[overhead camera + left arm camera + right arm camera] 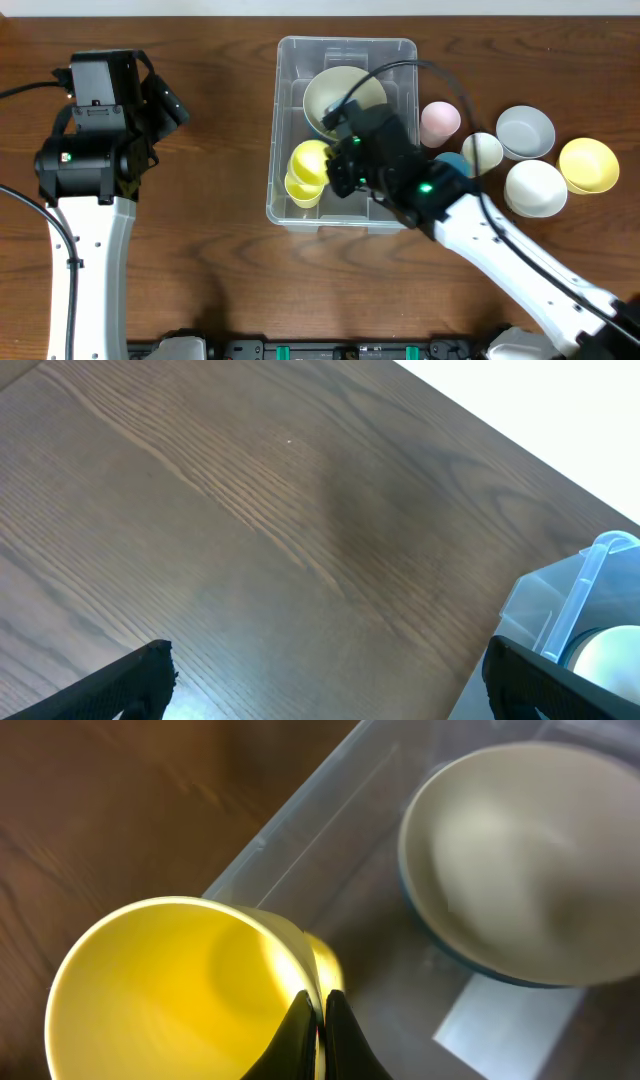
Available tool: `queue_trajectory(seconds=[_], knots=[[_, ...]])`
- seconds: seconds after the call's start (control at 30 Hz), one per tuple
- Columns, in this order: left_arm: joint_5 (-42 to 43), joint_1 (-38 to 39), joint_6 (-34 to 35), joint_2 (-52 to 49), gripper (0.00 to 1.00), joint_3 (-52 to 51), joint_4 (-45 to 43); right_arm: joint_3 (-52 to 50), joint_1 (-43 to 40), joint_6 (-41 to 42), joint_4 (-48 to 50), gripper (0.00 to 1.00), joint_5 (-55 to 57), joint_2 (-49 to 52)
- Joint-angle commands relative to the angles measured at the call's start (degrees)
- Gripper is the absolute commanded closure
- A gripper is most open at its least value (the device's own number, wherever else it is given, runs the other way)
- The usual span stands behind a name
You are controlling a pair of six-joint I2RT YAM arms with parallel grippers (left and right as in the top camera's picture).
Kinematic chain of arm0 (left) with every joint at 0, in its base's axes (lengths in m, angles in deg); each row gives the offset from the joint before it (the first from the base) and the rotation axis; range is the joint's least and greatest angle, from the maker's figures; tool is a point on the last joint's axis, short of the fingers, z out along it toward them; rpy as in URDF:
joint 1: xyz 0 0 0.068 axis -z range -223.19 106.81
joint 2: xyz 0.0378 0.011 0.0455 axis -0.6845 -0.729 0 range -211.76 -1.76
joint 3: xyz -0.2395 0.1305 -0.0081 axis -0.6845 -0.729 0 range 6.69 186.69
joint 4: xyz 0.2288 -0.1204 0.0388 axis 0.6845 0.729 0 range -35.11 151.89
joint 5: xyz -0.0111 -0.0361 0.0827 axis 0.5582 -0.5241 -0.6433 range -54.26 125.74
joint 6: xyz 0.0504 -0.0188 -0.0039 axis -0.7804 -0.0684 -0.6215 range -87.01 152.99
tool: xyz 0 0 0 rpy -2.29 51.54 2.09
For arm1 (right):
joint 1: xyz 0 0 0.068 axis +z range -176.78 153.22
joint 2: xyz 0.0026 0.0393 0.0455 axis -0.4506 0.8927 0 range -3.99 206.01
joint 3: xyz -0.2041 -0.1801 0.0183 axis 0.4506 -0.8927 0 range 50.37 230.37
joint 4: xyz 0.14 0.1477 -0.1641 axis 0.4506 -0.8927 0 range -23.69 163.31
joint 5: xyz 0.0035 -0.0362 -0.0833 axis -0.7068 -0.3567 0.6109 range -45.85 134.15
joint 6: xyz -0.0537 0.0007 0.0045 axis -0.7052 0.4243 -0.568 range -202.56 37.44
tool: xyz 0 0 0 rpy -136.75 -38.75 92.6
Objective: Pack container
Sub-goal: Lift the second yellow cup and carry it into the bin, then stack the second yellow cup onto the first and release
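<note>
The robot's right gripper should release the held yellow cup inside the other yellow cup (302, 183) (268, 992) in the clear plastic container.
The clear plastic container (345, 43) stands at the table's middle; it also shows in the left wrist view (560, 600). Inside it, a large cream bowl (340, 95) sits at the back and a yellow cup (300, 190) at the front left. My right gripper (335, 165) is shut on the rim of another yellow cup (310, 158) and holds it over the container's left side. In the right wrist view the fingers (320, 1020) pinch the yellow rim (170, 990), with the cream bowl (520, 870) and the white label (510, 1020) beyond. My left gripper (325, 680) is open and empty, left of the container.
Several loose cups and bowls lie right of the container: pink (440, 120) and cream cups, and grey-blue (525, 132), white (535, 187) and yellow (588, 165) bowls. A blue cup (455, 165) is partly hidden under my right arm. The left arm (100, 120) is at the far left.
</note>
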Motion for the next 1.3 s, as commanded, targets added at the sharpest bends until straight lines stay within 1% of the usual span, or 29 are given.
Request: queue_trajectory(seconds=[0.0, 0.1, 0.33, 1.0, 1.03, 1.07, 1.1, 1.13, 1.17, 1.2, 1.27], knots=[[-0.90, -0.20, 0.09, -0.28, 0.02, 0.68, 0.15, 1.11, 1.57, 0.55, 0.87, 0.99, 0.68, 1.97], [-0.90, -0.20, 0.09, -0.28, 0.02, 0.68, 0.15, 1.11, 1.62, 0.57, 1.16, 0.99, 0.70, 2.82], [-0.90, -0.20, 0.09, -0.28, 0.02, 0.68, 0.13, 1.11, 1.62, 0.55, 1.11, 0.99, 4.50, 3.58], [-0.90, -0.20, 0.09, -0.28, 0.02, 0.68, 0.15, 1.11, 1.62, 0.57, -0.44, 0.98, 4.52, 5.11], [-0.90, -0.20, 0.11, -0.28, 0.02, 0.68, 0.15, 1.11, 1.62, 0.57, -0.24, 0.95, 4.50, 5.11], [-0.90, -0.20, 0.11, -0.28, 0.02, 0.68, 0.15, 1.11, 1.62, 0.57, -0.09, 0.89, 4.50, 5.11], [-0.90, -0.20, 0.11, -0.28, 0.02, 0.68, 0.15, 1.11, 1.62, 0.57, 0.04, 0.79, 4.48, 5.11], [-0.90, -0.20, 0.09, -0.28, 0.02, 0.68, 0.15, 1.11, 1.62, 0.57, 0.24, 0.61, 4.42, 5.11], [-0.90, -0.20, 0.09, -0.28, 0.02, 0.68, 0.15, 1.11, 1.62, 0.57, 0.59, 0.49, 4.26, 5.11], [-0.90, -0.20, 0.11, -0.28, 0.02, 0.68, 0.15, 1.11, 1.62, 0.57, 0.94, 0.45, 4.20, 5.11], [-0.90, -0.20, 0.11, -0.28, 0.02, 0.68, 0.15, 1.11, 1.62, 0.55, 1.81, 0.44, 4.09, 5.11]])
